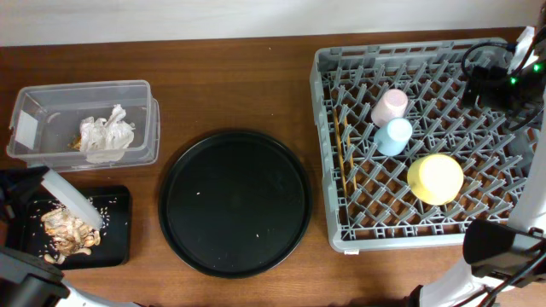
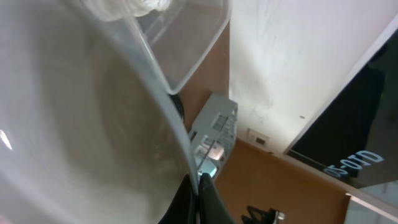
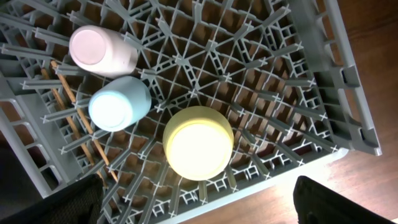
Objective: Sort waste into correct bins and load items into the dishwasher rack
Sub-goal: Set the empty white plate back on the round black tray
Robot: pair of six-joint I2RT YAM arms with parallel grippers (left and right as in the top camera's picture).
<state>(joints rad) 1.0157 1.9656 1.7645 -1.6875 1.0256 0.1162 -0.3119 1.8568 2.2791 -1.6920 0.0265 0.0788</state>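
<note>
Next, I let go of the round grey-white plate with my left gripper near the middle of the large round black tray (image 1: 215, 192).
My left gripper (image 1: 34, 183) is shut on the rim of the round grey-white plate (image 1: 75, 201) and holds it tilted over the shallow black tray (image 1: 115, 223). Brownish food scraps (image 1: 66, 230) with pale rice bits lie in that tray. In the left wrist view the plate (image 2: 74, 124) fills the left side, with my fingers (image 2: 199, 190) pinching its edge. The clear box (image 1: 145, 128) holds crumpled white napkins (image 1: 107, 132). The grey rack (image 1: 328, 230) holds the pink cup (image 1: 389, 107), the blue cup (image 1: 394, 136), the yellow-green bowl (image 1: 435, 178) and the chopsticks (image 1: 344, 149). My right gripper (image 3: 199, 208) is open and empty, high above the rack.
The large round black tray (image 1: 235, 202) lies between the bins and the rack, with a few pale crumbs on it. The right arm (image 1: 499, 81) hangs over the rack's far right corner. The back wall runs along the table's far edge.
</note>
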